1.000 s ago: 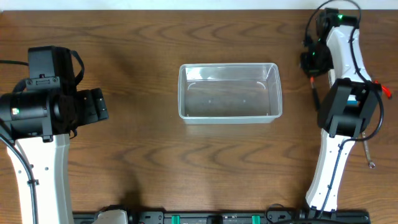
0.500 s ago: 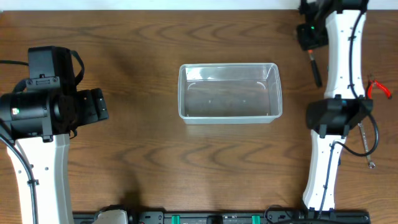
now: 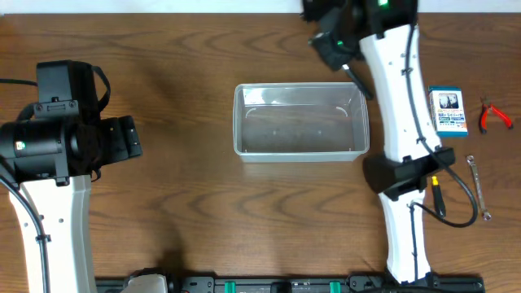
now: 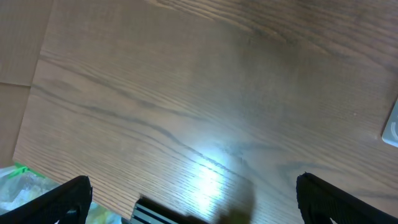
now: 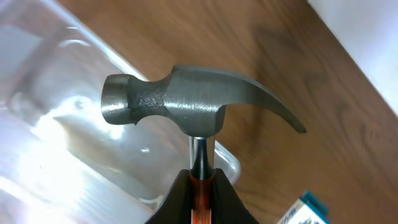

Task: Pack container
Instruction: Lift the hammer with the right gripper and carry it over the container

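The robot's right gripper should release the hammer on the container's bottom [image 3: 298, 137], near the middle of the container's near side.
The clear plastic container [image 3: 299, 85] stands in the middle of the table, with nothing visible inside it. My right gripper [image 3: 338, 37] is shut on a hammer and holds it above the container's far right corner. The dark handle [image 3: 359, 84] hangs over that corner. In the right wrist view the steel hammer head [image 5: 186, 102] sticks out beyond my closed fingers [image 5: 202, 186], over the container's rim [image 5: 227, 163]. My left gripper [image 3: 130, 137] is open and empty over bare table at the left. Its fingers [image 4: 199, 199] show at the bottom corners of the left wrist view.
A small blue-and-white box [image 3: 447, 111], red-handled pliers [image 3: 493, 115] and a metal wrench [image 3: 478, 187] lie on the table to the right of the container. The box's corner shows in the right wrist view [image 5: 305, 208]. The right arm's body crosses the table beside the container's right side.
My right arm has swung left with the hammer, from the far right edge to the container's far right corner, uncovering the blue-and-white box. The left arm has not moved.
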Motion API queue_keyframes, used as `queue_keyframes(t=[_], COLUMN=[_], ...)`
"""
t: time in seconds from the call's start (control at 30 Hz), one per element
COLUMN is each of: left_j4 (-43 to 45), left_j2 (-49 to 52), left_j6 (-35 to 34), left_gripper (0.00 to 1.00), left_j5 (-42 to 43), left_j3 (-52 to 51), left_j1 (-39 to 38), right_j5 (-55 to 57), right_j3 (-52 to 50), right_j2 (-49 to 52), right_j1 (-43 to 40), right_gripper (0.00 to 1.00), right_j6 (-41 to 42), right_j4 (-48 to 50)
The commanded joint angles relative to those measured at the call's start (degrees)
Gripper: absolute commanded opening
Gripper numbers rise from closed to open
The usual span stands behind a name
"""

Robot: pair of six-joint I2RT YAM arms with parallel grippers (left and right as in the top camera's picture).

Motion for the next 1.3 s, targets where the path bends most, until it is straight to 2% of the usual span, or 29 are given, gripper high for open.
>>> queue_keyframes(t=[0.0,0.27,0.5,0.67,1.07,1.27], left_j4=[-0.5,-0.8,-1.2,-1.2,-0.9,-0.9], left_j2=[0.1,0.1,0.1,0.1,0.1,0.1], left_j6=[-0.5,-0.5,-0.5,-0.5,-0.5,-0.5], left_gripper=[0.98,0.98,0.98,0.98,0.98,0.98], left_j5=[-0.4,-0.5,-0.5,-0.5,-0.4,-0.4], left_j3=[0.3,0.3,0.3,0.3,0.3,0.3], left_j1=[0.3,0.3,0.3,0.3,0.3,0.3], right_j5=[-0.6,-3.2,-5.1,-5.7,-6.6,-6.8], right_j3=[0.7,0.7,-2.1,-8.0,-21.1,-25.8], right_j2=[-1.3,-1.3,-1.3,-1.3,-1.3,-1.3], right_j1=[3.0,9.2,10.3,10.3,10.1,10.2], right_gripper=[0.05,0.02,0.01,0.01,0.04,0.06], right_j6=[-2.6,-8.0,-9.4,-9.9,-18.5,-18.8], right_j4=[-0.2,-0.2,-0.2,-0.2,0.0,3.1])
